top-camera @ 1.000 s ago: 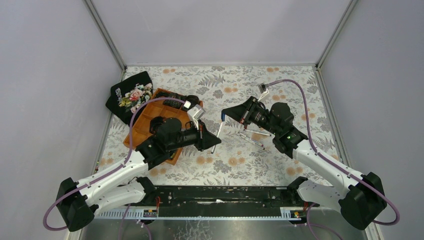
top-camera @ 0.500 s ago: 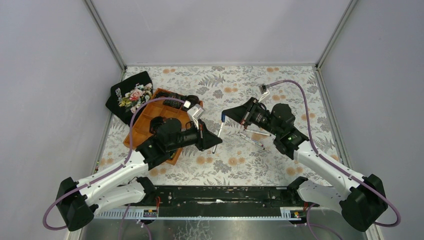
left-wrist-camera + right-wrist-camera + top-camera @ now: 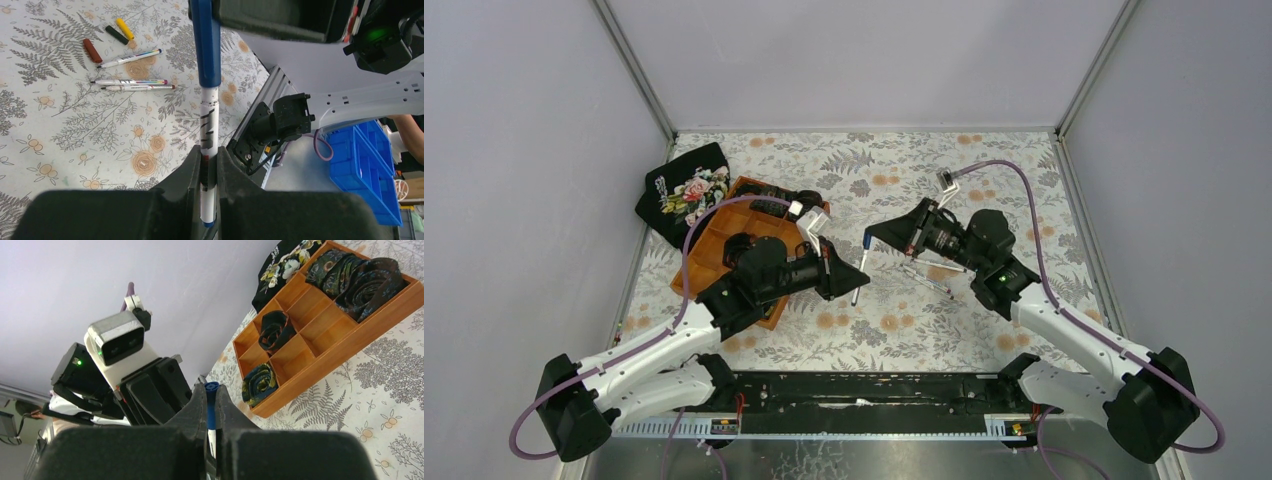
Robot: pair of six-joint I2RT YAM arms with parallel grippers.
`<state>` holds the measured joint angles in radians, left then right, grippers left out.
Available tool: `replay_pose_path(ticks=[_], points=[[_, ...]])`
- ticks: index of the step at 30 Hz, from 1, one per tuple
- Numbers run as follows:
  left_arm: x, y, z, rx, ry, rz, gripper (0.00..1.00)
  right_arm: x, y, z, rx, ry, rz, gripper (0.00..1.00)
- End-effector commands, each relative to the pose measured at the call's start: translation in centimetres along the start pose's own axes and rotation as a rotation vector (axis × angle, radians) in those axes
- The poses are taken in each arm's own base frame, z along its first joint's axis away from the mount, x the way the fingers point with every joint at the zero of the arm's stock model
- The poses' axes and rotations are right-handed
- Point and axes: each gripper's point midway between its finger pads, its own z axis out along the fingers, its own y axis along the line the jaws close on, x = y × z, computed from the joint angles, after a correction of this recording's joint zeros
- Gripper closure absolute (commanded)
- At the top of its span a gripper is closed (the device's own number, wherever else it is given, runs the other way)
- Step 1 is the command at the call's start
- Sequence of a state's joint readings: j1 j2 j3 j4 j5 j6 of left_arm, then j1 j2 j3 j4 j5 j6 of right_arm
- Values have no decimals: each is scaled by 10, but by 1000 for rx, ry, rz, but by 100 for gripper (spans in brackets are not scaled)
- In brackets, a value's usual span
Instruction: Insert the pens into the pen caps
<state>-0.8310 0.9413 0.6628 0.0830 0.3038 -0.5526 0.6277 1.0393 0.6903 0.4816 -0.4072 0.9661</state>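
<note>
I need to use my left gripper to release the white pen on the floral cloth (image 3: 812, 287), right up close beside the wooden tray.
My left gripper (image 3: 206, 159) is shut on the lower barrel of a white pen (image 3: 208, 120) held up over the table. A blue pen cap (image 3: 205, 45) sits on the pen's upper end. My right gripper (image 3: 210, 396) is shut on that blue cap (image 3: 211, 399). From above, the two grippers meet tip to tip at mid-table, left gripper (image 3: 856, 284) and right gripper (image 3: 870, 234). Three more pens (image 3: 132, 81) lie on the floral cloth, with red (image 3: 92, 50), black (image 3: 116, 34) and yellow (image 3: 125, 28) caps beside them.
A wooden tray (image 3: 707, 262) with rolled ties stands left of centre, just behind my left arm. A black floral cloth (image 3: 686, 190) lies behind it. The loose pens (image 3: 929, 281) lie under my right arm. Grey walls close in the table on three sides.
My right gripper with the blue cap has edged slightly left toward the pen. The left gripper has hardly moved.
</note>
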Motion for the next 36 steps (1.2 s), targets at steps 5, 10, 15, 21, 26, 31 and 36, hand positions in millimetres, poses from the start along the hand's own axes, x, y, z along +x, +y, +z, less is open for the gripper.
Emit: replay_pose_path(ticks=[5, 10, 15, 21, 26, 31, 36], points=[[-48, -8, -1, -1, -210, -13, 100, 52, 15, -4, -134, 213, -38, 100], [-48, -10, -5, 14, -232, -22, 100, 59, 13, -5, -133, 234, -16, 94], [-42, -19, -9, 72, -217, -6, 100, 38, 26, 0, -144, 157, -33, 40], [-35, -27, -14, 118, -187, 3, 100, 8, 51, 8, -194, 72, -84, 21], [-35, -34, -17, 148, -182, 14, 100, -7, 59, 15, -187, 39, -136, 25], [-35, -37, -18, 157, -175, 18, 100, -8, 69, 20, -226, 70, -158, 46], [-42, -39, -19, 152, -200, 15, 100, 7, 67, 18, -252, 144, -156, 83]])
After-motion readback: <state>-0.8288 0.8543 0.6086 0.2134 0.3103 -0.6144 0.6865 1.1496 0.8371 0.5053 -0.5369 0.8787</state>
